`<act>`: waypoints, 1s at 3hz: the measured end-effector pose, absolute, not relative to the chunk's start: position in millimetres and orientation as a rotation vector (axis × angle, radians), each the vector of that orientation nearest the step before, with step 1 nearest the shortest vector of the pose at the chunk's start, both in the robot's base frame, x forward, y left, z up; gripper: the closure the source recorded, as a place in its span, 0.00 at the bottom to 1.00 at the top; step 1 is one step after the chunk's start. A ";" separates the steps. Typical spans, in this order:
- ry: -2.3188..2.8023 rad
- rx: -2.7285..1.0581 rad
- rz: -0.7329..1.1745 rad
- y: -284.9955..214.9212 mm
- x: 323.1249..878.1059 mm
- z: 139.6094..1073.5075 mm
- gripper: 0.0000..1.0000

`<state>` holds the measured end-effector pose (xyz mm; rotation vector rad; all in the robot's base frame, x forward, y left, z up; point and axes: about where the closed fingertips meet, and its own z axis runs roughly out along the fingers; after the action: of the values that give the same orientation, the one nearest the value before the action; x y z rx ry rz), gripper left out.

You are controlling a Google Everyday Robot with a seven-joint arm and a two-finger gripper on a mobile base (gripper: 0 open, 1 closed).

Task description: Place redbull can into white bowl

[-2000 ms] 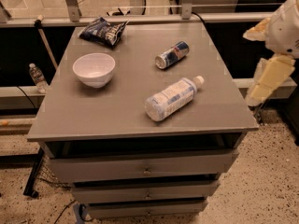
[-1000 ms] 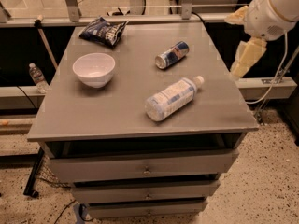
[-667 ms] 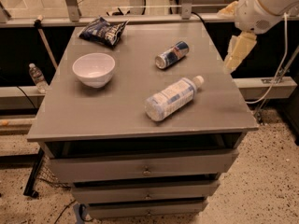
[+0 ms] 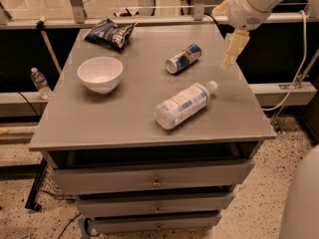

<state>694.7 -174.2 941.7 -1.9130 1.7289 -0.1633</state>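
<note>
The back end (image 4: 190,54) of the redbull can, the end farther from the white bowl, will be gripped next by my gripper.
The redbull can (image 4: 183,59) lies on its side on the grey table top (image 4: 124,118), right of centre toward the back. The white bowl (image 4: 100,73) stands upright and empty on the left side, well apart from the can. My gripper (image 4: 232,48) hangs from the white arm above the table's right edge, to the right of the can and higher than it, holding nothing that I can see.
A clear plastic bottle (image 4: 182,105) with a white cap lies on its side in front of the can. A dark blue snack bag (image 4: 110,33) lies at the back left. Drawers sit below the top. A small bottle (image 4: 38,82) stands on a ledge at the left.
The arm has swung in from the right and its gripper now hangs over the table's right edge, closer to the can. The can, bowl, bottle and bag have not moved.
</note>
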 end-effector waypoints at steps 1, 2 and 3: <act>1.715 -1.904 -0.145 -161.5 708.9 935.2 0.00; 1.726 -1.878 -0.105 -144.5 720.4 929.2 0.00; 1.753 -1.838 -0.032 -130.7 729.3 919.7 0.00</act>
<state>729.3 -130.7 919.7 -1.8385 1.7534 -0.0320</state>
